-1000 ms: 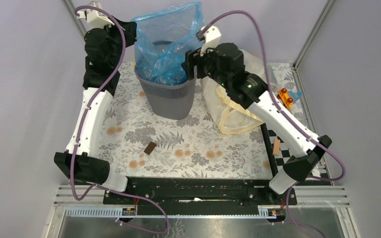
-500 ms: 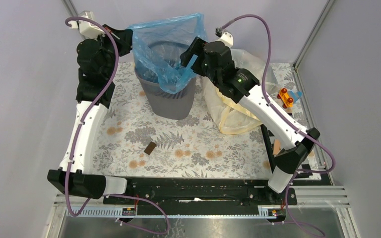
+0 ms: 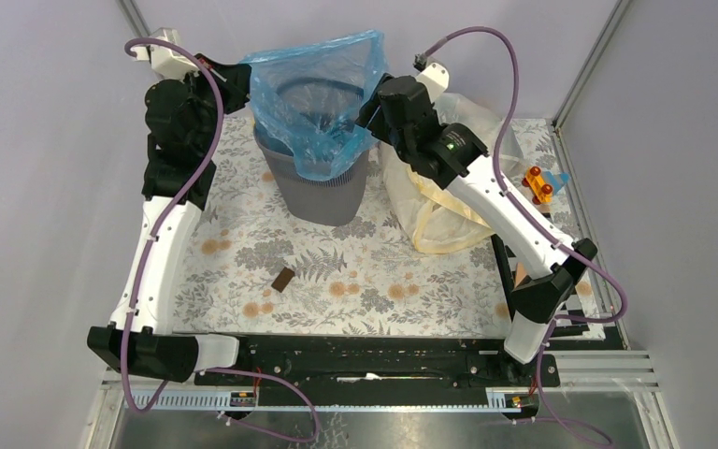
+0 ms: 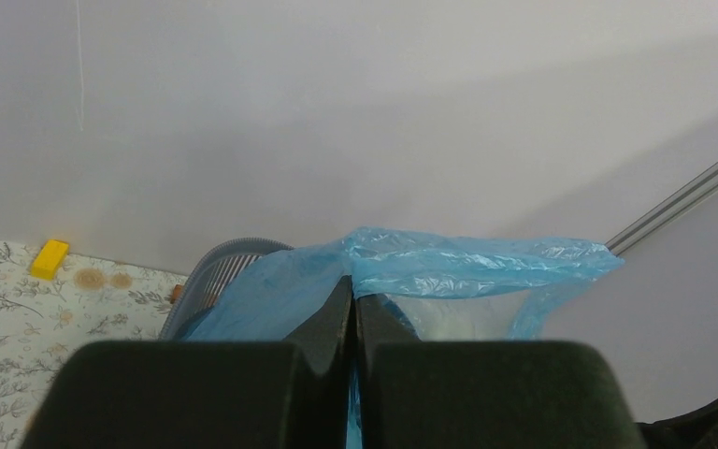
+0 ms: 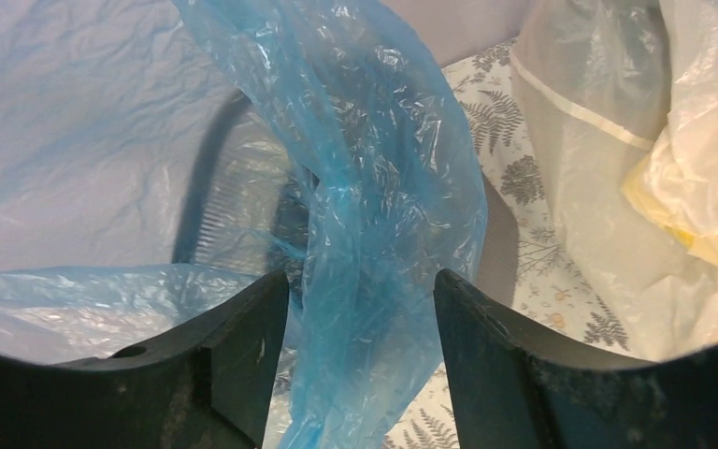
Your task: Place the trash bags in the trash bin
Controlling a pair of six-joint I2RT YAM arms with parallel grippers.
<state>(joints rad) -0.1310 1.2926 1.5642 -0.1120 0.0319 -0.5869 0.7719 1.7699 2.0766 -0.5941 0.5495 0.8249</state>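
Note:
My right gripper needs to back away and pinch the fold's loose end (image 5: pixel 310 432) before it spreads the blue bag, as my fingers are around the middle of the blue bag's fold.
The dark grey mesh trash bin (image 3: pixel 323 196) stands at the back of the floral mat. A blue trash bag (image 3: pixel 323 94) is spread over its mouth, and one flap hangs down the bin's front. My left gripper (image 3: pixel 241 79) is shut on the bag's left rim; in the left wrist view the fingers (image 4: pixel 352 285) pinch the blue film (image 4: pixel 467 267) above the bin's rim (image 4: pixel 220 262). My right gripper (image 3: pixel 369 105) is open at the bin's right side. A fold of the blue bag (image 5: pixel 374 187) hangs loose between its fingers (image 5: pixel 362 281). A translucent yellowish-white trash bag (image 3: pixel 439 220) lies right of the bin.
A small brown block (image 3: pixel 282 279) lies on the mat in front of the bin. An orange and blue toy (image 3: pixel 542 182) sits at the right edge. A yellow block (image 4: pixel 50 258) lies by the back wall. Walls and metal posts close in the back and sides.
The right gripper went down a little and narrowed slightly at the blue bag, whose flap now drapes over the bin's front. The left arm shifted slightly left, still gripping.

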